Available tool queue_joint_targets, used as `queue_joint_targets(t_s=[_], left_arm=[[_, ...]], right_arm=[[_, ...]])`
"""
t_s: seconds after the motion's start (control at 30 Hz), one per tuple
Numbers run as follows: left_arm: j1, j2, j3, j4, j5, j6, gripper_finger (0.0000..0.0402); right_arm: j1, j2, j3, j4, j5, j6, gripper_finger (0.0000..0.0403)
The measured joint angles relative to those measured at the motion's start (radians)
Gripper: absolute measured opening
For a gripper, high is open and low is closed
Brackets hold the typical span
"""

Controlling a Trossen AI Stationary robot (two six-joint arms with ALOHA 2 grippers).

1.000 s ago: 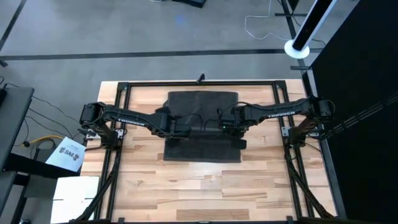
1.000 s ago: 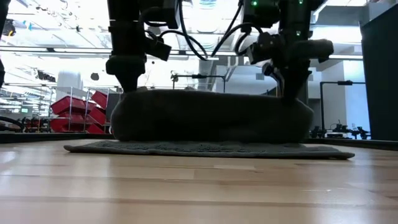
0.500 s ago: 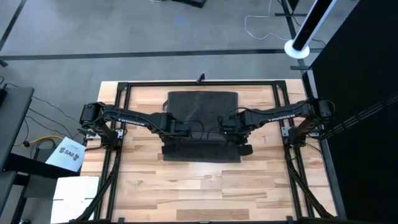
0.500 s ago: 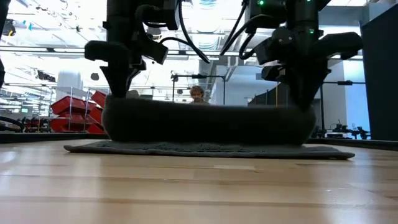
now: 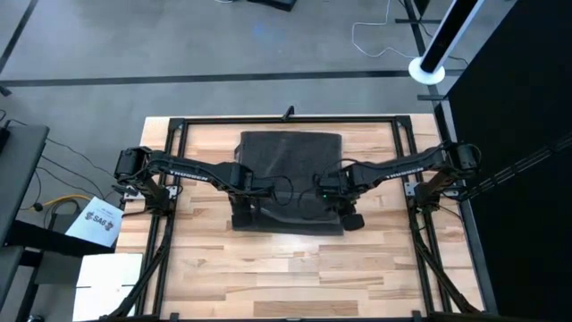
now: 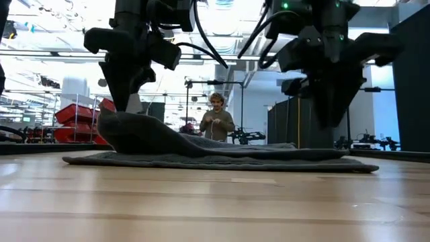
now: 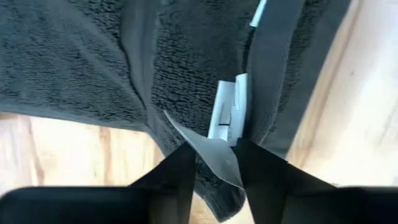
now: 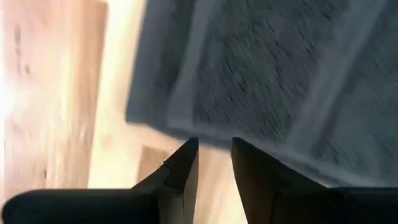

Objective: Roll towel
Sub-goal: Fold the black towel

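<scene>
Next, my left gripper lays the towel's corner flat and takes the towel's near edge (image 7: pixel 219 202), because it is pinching the white tag in a bunched fold of the towel.
The dark charcoal-grey towel (image 5: pixel 290 174) lies spread at the table's middle, with a white tag (image 7: pixel 227 115) near its near-left corner. My left gripper (image 5: pixel 241 216) is at that corner and shut on it. The corner stands up as a hump (image 6: pixel 127 128) in the low view. My right gripper (image 5: pixel 351 219) hangs just past the towel's near-right corner (image 8: pixel 146 115), open a little and empty (image 8: pixel 214 155). It stands clear above the flat cloth (image 6: pixel 330 117). My left gripper pinches the towel's near-left corner (image 7: pixel 211 152) between its two fingers, a bunched fold beside the white tag. The fingers come from above, pointing down. The held corner is lifted a little off the table; the rest slopes down slack and lies flat (image 6: pixel 269 154).
Black frame rails (image 5: pixel 170 224) run along the table's left, right and far sides. Bare wood (image 5: pixel 295 268) lies between the towel and the near edge. A person (image 6: pixel 216 121) stands in the room beyond the table.
Both grippers have gone toward the table's near edge, my left one taking its end of the raised fold of the towel with it. The long hump across the towel has collapsed. Its right end has dropped flat and my right gripper now stands clear above it. The left end stays lifted.
</scene>
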Motion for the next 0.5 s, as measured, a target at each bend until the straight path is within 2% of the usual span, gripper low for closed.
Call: queue_joint_targets(t_s=[0.33,0.5], left_arm=[[-0.003,0.000,0.000,0.002,0.000,0.014,0.0135],[-0.003,0.000,-0.030,0.005,0.000,0.014,0.0136]], right_arm=[[0.049,0.000,-0.164,0.256,-0.026,-0.081,0.0134],[0.093,0.000,-0.225,0.357,0.007,-0.069,0.0160]])
